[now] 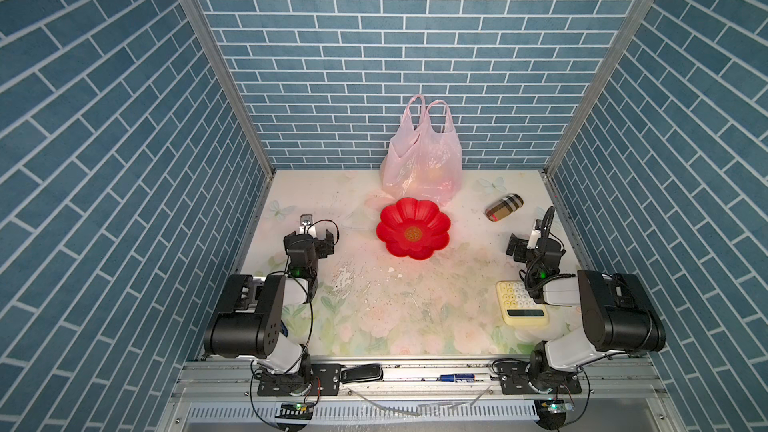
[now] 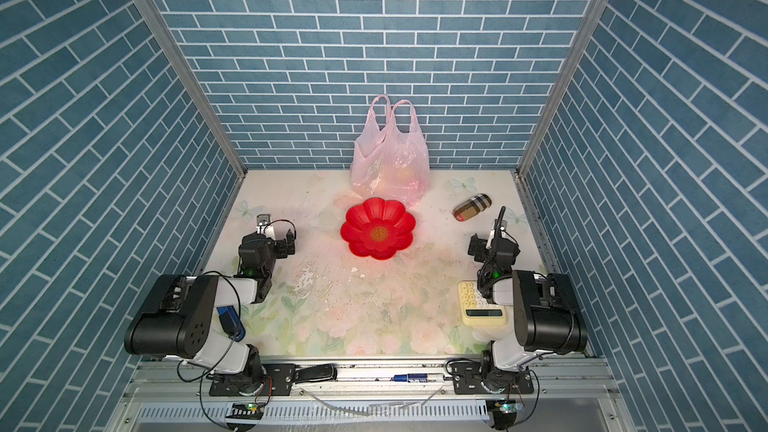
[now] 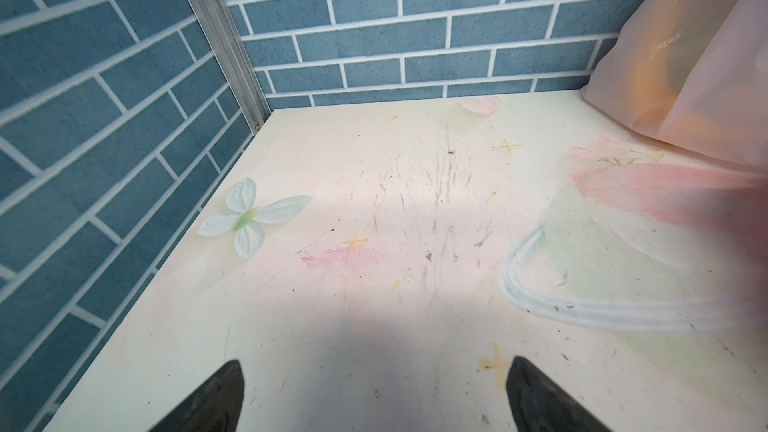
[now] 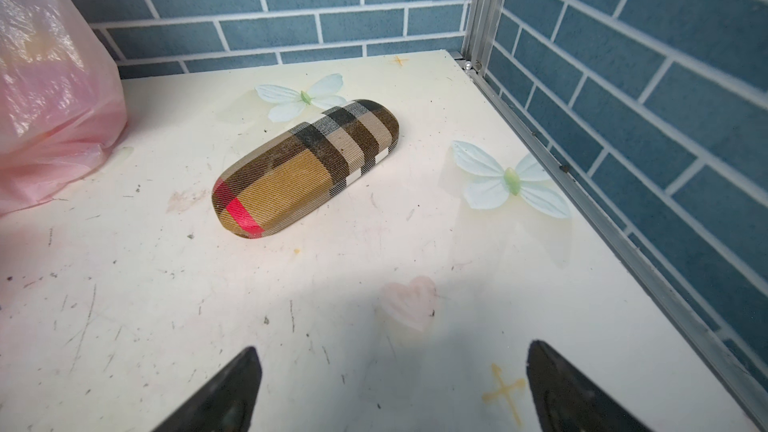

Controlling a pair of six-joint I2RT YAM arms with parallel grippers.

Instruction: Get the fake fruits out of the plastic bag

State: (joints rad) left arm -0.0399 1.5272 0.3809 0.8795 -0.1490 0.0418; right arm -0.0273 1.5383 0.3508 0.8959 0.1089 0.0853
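Note:
The red flower-shaped dish is the next thing to grip. My right gripper will go to it and close on the dish's rim (image 1: 446, 238), on the side toward the calculator.
The plastic bag (image 1: 422, 155) (image 2: 390, 160), pale pink and translucent, stands upright against the back wall with both loop handles up. The fake fruits (image 2: 405, 176) show only as blurred orange and cream shapes through its film; an orange one (image 3: 648, 76) shows in the left wrist view. My left gripper (image 1: 309, 236) (image 3: 374, 367) hovers over bare table left of the bag, open and empty. My right gripper (image 1: 534, 243) (image 4: 395, 351) hovers at the right side, open and empty, well short of the bag (image 4: 45, 76).
A red flower-shaped dish (image 1: 390, 218) sits just in front of the bag. A plaid glasses case (image 1: 504, 208) (image 4: 307, 168) lies at the back right, ahead of my right gripper. A cream calculator (image 1: 519, 305) lies under the right arm. Brick-patterned walls close three sides.

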